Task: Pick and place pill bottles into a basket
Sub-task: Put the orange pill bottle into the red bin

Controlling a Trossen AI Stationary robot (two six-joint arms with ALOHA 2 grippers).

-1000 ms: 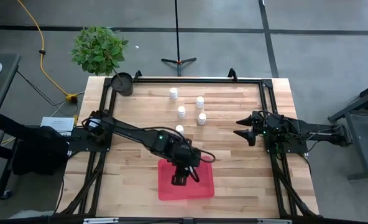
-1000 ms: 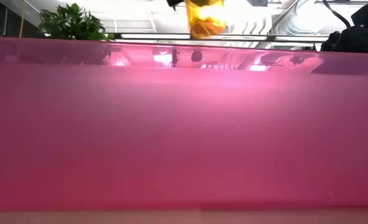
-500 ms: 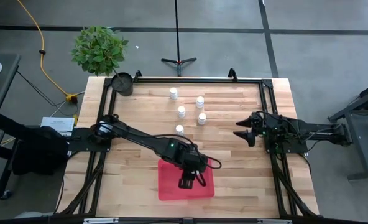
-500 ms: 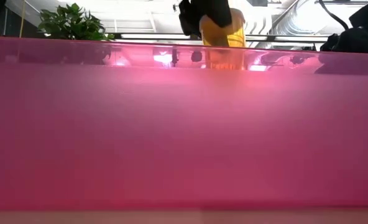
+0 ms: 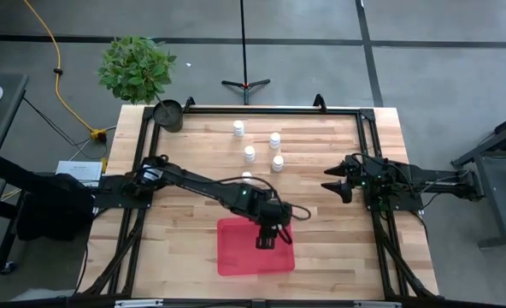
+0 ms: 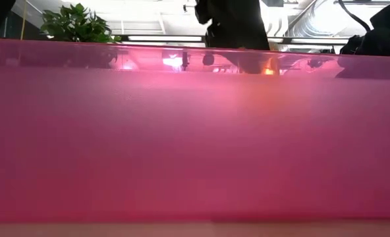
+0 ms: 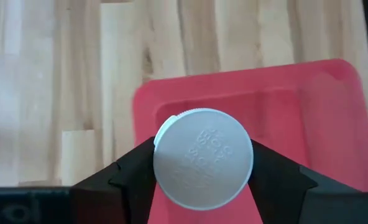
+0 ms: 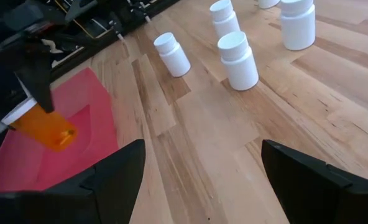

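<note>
Next, my left gripper puts the pill bottle down inside the red tray basket's far corner (image 5: 278, 229) (image 7: 214, 135) nearest my right gripper.
My left gripper (image 5: 266, 240) is shut on a pill bottle with a white cap (image 7: 202, 154) and an orange body (image 8: 46, 131), low over the red tray basket (image 5: 236, 257). In the low view the tray's wall (image 6: 195, 131) hides the bottle. Several white pill bottles (image 5: 250, 153) stand upright on the table farther back; they also show in the right wrist view (image 8: 237, 59). My right gripper (image 8: 201, 149) is open and empty at the table's right side (image 5: 332, 186). My left gripper pinches the bottle's white cap (image 7: 171, 127) between its two fingers, one on each side. The fingers come from above, pointing down. The orange body (image 8: 53, 134) hangs tilted below the fingers over the tray. Whether it touches the tray's floor I cannot tell.
A potted plant (image 5: 168, 113) stands at the far left corner in a dark round pot. A black frame (image 5: 253, 110) runs along the table's edges. Bare wood lies between the tray and my right gripper.
My left gripper has gone toward the table's right edge and down with the orange bottle. In the low view the bottle has sunk from above the tray's wall to behind it.
</note>
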